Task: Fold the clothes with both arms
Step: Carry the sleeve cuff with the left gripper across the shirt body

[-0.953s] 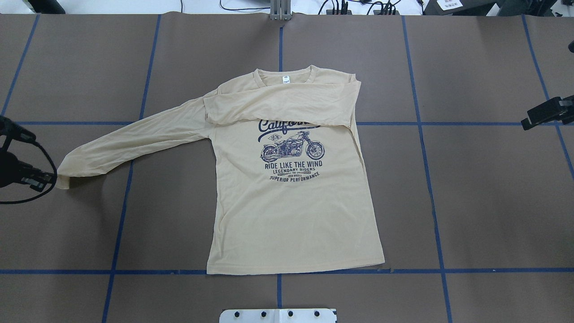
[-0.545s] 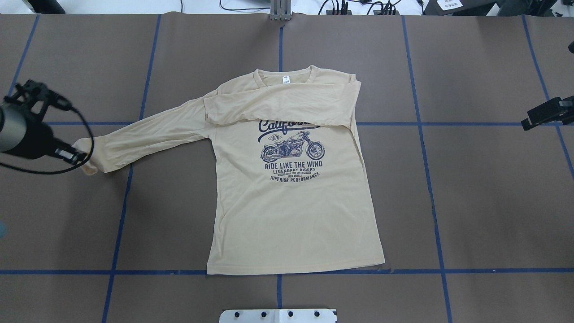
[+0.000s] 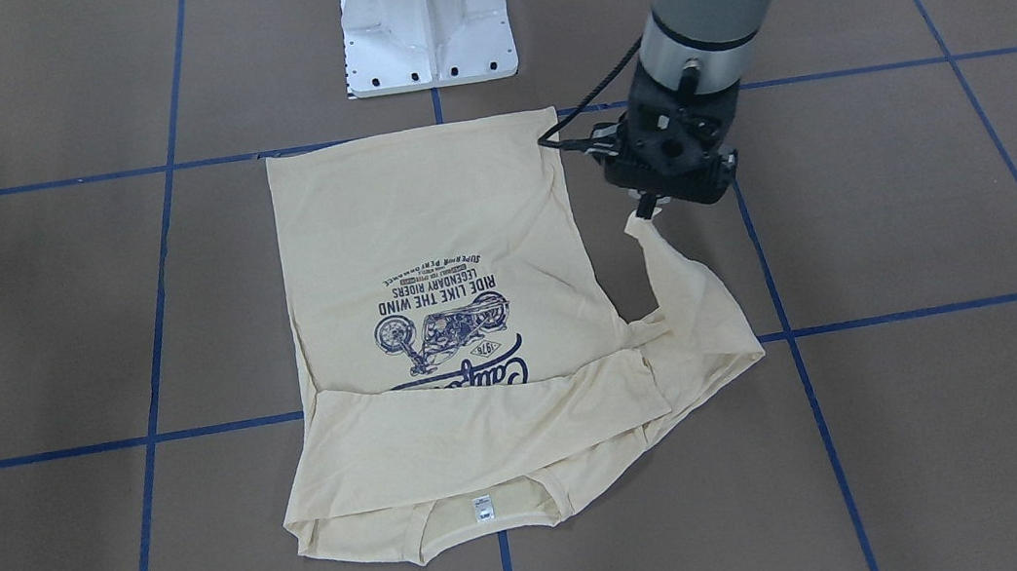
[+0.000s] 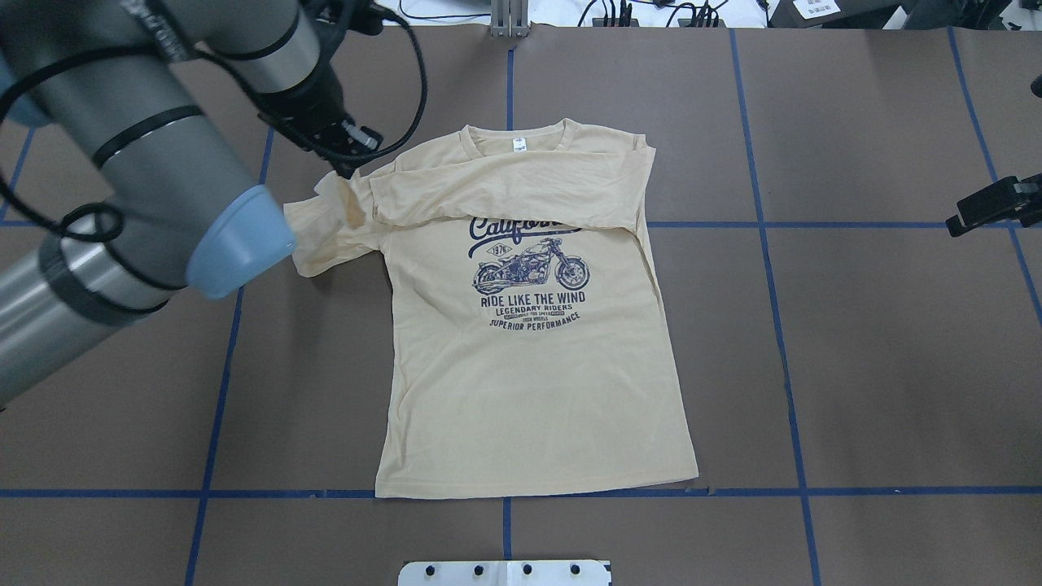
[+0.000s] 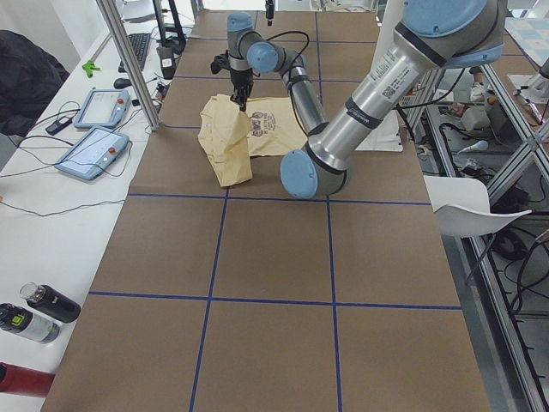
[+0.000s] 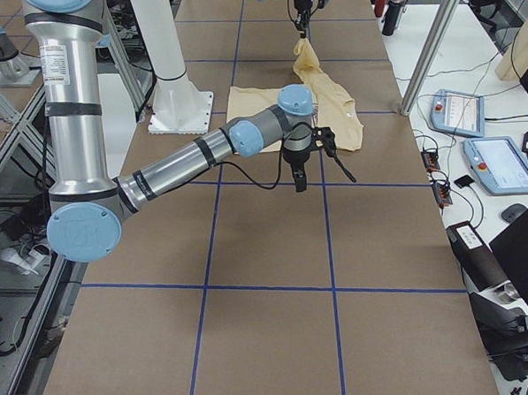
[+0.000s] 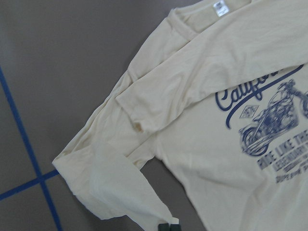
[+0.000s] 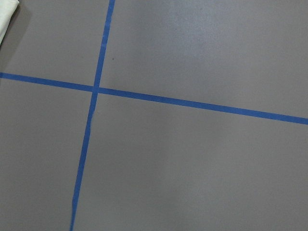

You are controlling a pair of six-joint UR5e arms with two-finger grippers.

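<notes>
Next, my left gripper releases the sleeve cuff on the shirt, between the motorcycle's farther wheel and the folded sleeve [image 3: 379, 356].
The cream-yellow long-sleeved shirt [image 4: 529, 391] lies flat, print up, with its collar at the far side of the table. Its right sleeve [image 4: 521, 191] is folded across the chest. My left gripper [image 4: 348, 167] is shut on the cuff of the left sleeve [image 4: 326, 228] and holds it above the table near the left shoulder. The sleeve hangs doubled below the left gripper [image 3: 649, 208]. At the table's right edge, away from the shirt, sits my right gripper [image 4: 989, 203]; I cannot tell how its jaws stand. The right wrist view shows brown table, blue tape and a corner of the shirt.
The white pedestal base [image 3: 425, 21] stands at the near edge behind the shirt's hem. Blue tape lines [image 4: 781, 325] grid the brown table. Off the table's far side lie control tablets [image 5: 90, 150] and bottles [image 5: 34, 313]. A white chair [image 5: 463, 206] stands behind the robot.
My left gripper has carried the sleeve cuff from the far left edge up and right to the shirt's shoulder, and the sleeve has bunched up. The right arm has not moved.
</notes>
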